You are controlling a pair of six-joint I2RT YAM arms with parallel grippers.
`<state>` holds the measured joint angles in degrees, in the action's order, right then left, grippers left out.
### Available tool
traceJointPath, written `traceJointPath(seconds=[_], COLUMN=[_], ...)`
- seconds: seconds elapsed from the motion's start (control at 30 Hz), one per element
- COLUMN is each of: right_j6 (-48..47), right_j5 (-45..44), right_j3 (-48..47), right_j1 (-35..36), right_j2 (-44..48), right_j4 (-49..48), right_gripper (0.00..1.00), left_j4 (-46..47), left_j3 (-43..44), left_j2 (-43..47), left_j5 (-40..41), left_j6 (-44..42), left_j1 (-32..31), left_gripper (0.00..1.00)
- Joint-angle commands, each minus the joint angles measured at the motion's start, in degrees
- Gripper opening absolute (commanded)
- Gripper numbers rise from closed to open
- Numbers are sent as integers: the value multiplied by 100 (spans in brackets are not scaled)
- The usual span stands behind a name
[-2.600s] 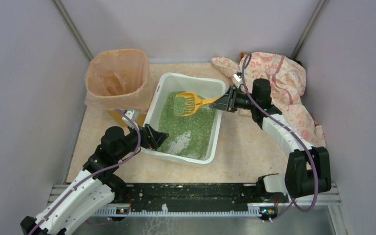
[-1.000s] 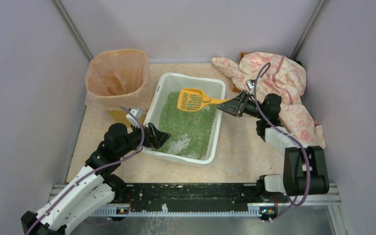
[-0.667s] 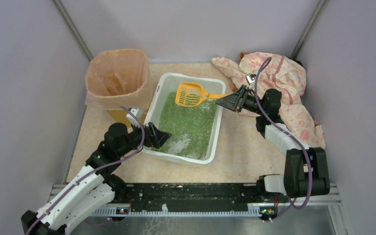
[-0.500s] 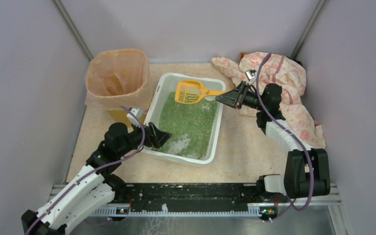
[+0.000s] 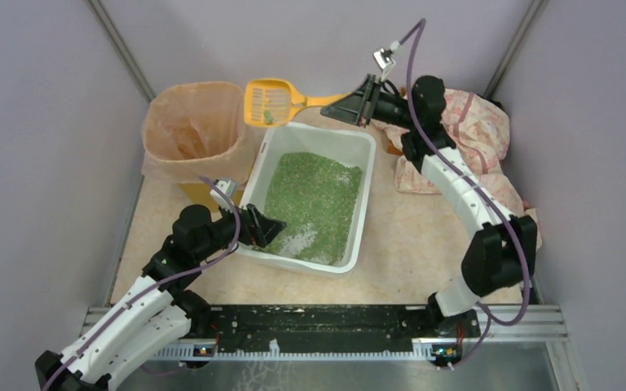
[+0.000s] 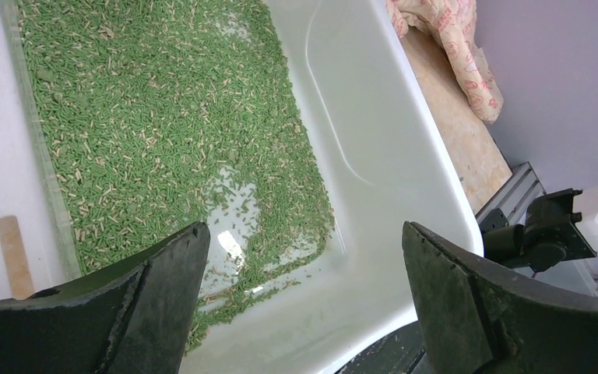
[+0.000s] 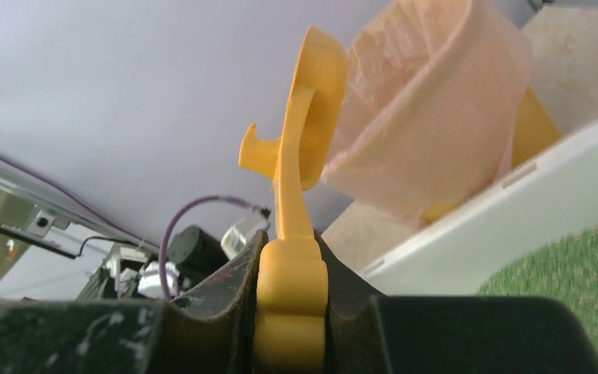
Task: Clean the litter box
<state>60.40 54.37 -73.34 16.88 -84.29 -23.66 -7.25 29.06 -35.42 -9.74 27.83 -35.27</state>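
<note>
The scoop will go down on the green litter (image 5: 319, 225) beside the bare patch in the litter box, set there by my right gripper. The scoop is now held above the box's far corner.
The litter box (image 5: 366, 195) is a white tub in the middle of the floor, holding green litter (image 5: 314, 191) with a bare patch near its front. My right gripper (image 5: 350, 104) is shut on the handle of an orange-yellow slotted scoop (image 5: 271, 101). It holds the scoop in the air above the box's far-left corner, beside the bin's rim, with a few green bits in the head. The right wrist view shows the scoop (image 7: 300, 156) edge-on between the pads. My left gripper (image 5: 262, 226) stands open over the box's near-left rim, and its fingers (image 6: 156, 304) frame the litter (image 6: 148, 132).
A round bin lined with a peach bag (image 5: 194, 134) stands left of the box. A pink patterned cloth (image 5: 477, 155) lies heaped at the back right. Grey walls close in the sides and back. The arms' rail runs along the near edge.
My right arm has lifted the scoop out of the litter box and swung it up, back and left to the bin's rim. The left arm has stayed still.
</note>
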Motion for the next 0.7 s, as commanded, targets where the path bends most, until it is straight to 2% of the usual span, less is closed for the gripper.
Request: traceJointPath(seconds=[0.0,0.17,0.23,0.3,0.4,0.53,0.67], right_j6=[-818,-1408,-1828,-2502,-3590,-4436,-5666], right_j5=[-396,-686,-904,-1305,-2164,-3152,-4648], right_j3=[-1733,-3575,-4381,-5453,-6502,-6609,-6614], right_j1=[502,934,1072,1268,1616,2129,2801], right_j2=[-828,-2056,-2564,-3094,-3603,-3655,-3524], right_j4=[1153,2288,3120,4201,5362,5606,5735], right_gripper=[0,0,0,0,0,0,0], left_j4=[43,-130,-234,-315,-400,-363,-323], left_j3=[-23,7,11,12,-18,-86,-94], left_j2=[105,249,341,411,453,444,412], left_j5=[-49,43,112,159,212,193,192], left_j6=[33,42,19,-1,2,78,74], left_j1=[-17,-22,-16,-16,-15,-16,-18], left_gripper=[99,99,99,99,99,99,99])
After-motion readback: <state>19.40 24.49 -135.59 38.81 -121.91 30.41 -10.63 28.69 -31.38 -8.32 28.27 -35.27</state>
